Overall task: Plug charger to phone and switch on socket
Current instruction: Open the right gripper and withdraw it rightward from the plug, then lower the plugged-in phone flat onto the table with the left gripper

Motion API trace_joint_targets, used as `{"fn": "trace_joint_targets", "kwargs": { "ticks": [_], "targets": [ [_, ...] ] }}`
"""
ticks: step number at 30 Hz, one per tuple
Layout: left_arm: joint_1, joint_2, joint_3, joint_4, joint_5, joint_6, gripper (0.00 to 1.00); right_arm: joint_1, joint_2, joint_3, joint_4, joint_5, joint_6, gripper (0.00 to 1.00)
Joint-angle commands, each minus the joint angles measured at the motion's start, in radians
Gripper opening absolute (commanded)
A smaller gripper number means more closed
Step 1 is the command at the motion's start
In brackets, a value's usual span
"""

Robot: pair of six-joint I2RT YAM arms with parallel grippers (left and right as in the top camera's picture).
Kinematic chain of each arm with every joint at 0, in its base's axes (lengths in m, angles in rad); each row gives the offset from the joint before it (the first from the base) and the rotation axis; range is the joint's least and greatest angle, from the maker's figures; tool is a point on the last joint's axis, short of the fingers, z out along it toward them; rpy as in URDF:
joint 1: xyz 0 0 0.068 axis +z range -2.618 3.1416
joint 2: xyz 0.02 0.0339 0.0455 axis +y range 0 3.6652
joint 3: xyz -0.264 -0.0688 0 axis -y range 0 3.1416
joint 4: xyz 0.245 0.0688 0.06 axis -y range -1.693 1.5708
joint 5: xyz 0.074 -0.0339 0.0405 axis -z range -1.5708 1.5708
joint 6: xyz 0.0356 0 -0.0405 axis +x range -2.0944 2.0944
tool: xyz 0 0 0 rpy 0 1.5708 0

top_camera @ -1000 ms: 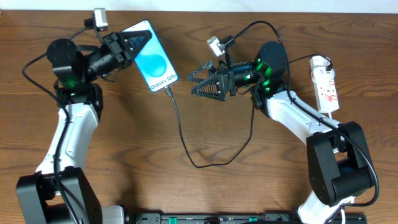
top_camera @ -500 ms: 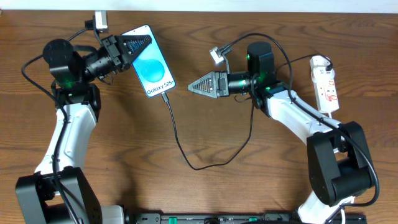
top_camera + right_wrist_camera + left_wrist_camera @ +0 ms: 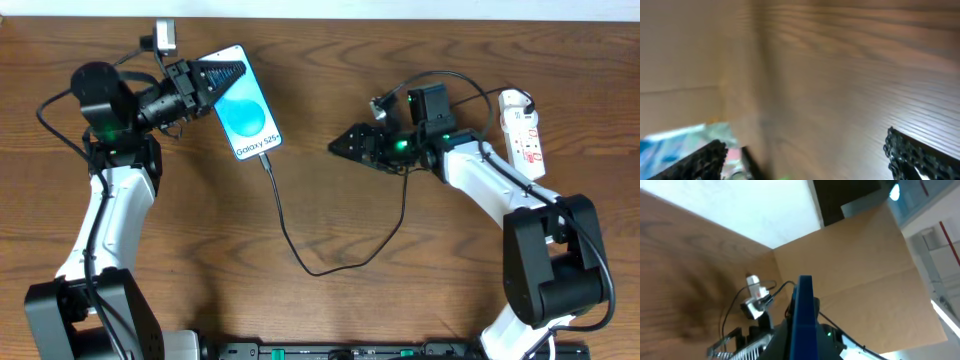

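Note:
I should release the phone from my left gripper flat on the bare wood (image 3: 255, 196) with the connector end of the charger still plugged into it.
The phone (image 3: 248, 108), its blue screen facing up, is held tilted in the air above the back left of the table. My left gripper (image 3: 222, 73) is shut on its upper left edge; in the left wrist view the phone (image 3: 804, 300) shows edge-on between the jaws. The charger (image 3: 290, 235), a thin black cable, meets the phone's lower end with its connector tip (image 3: 265, 157), then loops across the table toward the right arm. The white socket (image 3: 523, 135) lies at the far right. My right gripper (image 3: 347, 148) hovers mid-table, open, with nothing between its fingers (image 3: 919, 155), well left of the socket.
A white wall and a brown cardboard panel (image 3: 850, 265) stand behind the table. The right arm's elbow (image 3: 540, 235) lies near the socket's lower end. The cable's loop (image 3: 330, 268) reaches toward the front middle of the table.
The right gripper has turned and drawn back to the right, away from the phone. The left gripper has shifted slightly to the front with the phone and is still moving.

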Motion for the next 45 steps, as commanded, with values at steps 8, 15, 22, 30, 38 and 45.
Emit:
{"fn": "trace_joint_targets", "kwargs": {
  "ticks": [8, 15, 22, 30, 38, 45],
  "targets": [
    [0.003, -0.022, 0.024, -0.589, -0.106, 0.461, 0.07, -0.016, -0.229, 0.005, -0.161, 0.495, -0.032, 0.99],
    [-0.013, -0.018, 0.013, -0.976, -0.425, 0.687, 0.07, -0.016, -0.385, 0.005, -0.235, 0.646, -0.032, 0.99],
    [-0.07, 0.043, 0.008, -1.074, -0.591, 0.789, 0.07, -0.014, -0.414, 0.005, -0.273, 0.645, -0.032, 0.99],
    [-0.112, 0.195, 0.008, -1.064, -0.602, 0.8, 0.07, -0.011, -0.415, 0.005, -0.356, 0.645, -0.032, 0.99],
    [-0.112, 0.307, 0.008, -1.064, -0.603, 0.803, 0.07, -0.009, -0.415, 0.005, -0.405, 0.644, -0.031, 0.99],
    [-0.112, 0.319, 0.008, -1.065, -0.696, 0.803, 0.07, 0.005, -0.415, 0.005, -0.408, 0.64, -0.031, 0.99]
  ]
}}
